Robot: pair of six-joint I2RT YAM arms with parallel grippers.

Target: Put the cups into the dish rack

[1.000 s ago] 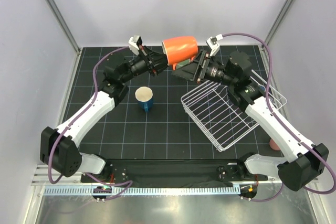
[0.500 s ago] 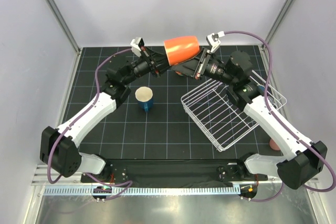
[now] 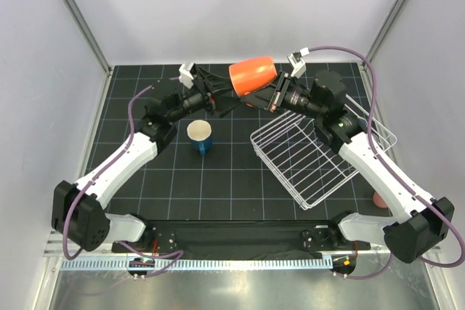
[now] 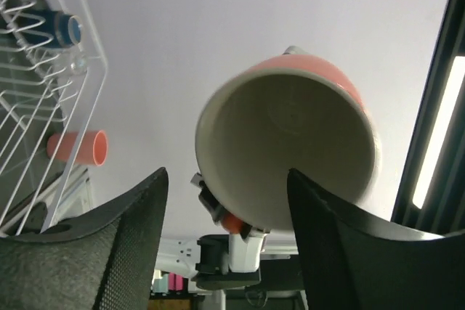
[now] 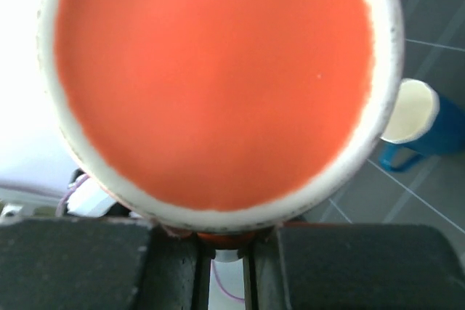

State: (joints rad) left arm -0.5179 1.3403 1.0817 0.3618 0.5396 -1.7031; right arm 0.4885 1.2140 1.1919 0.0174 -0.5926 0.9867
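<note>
The orange mug will go down on the wires just inside the dish rack's back rim [image 3: 293, 131], put there by my right gripper.
The orange mug [image 3: 252, 74] hangs in the air above the back of the mat, lying on its side. My right gripper [image 3: 256, 96] is shut on its handle from below; in the right wrist view the mug's orange base [image 5: 218, 78] fills the picture above that gripper [image 5: 227, 241]. My left gripper [image 3: 221, 99] stands open just left of the mug, its fingers [image 4: 116, 245] apart on either side of the cream mouth [image 4: 290, 143] without touching. A blue mug with cream inside [image 3: 200, 138] stands on the mat. The white wire dish rack [image 3: 290, 152] sits at the right.
A pink cup [image 3: 379, 200] lies off the mat's right edge, also seen past the rack's wires [image 4: 76, 147]. A blue cup [image 4: 62, 27] shows through the rack [image 4: 94, 70]. The blue mug [image 5: 429, 125] stands below the held mug.
My right gripper has closed on the orange mug's handle. My left gripper has opened off the mug and drawn back a little to the left.
</note>
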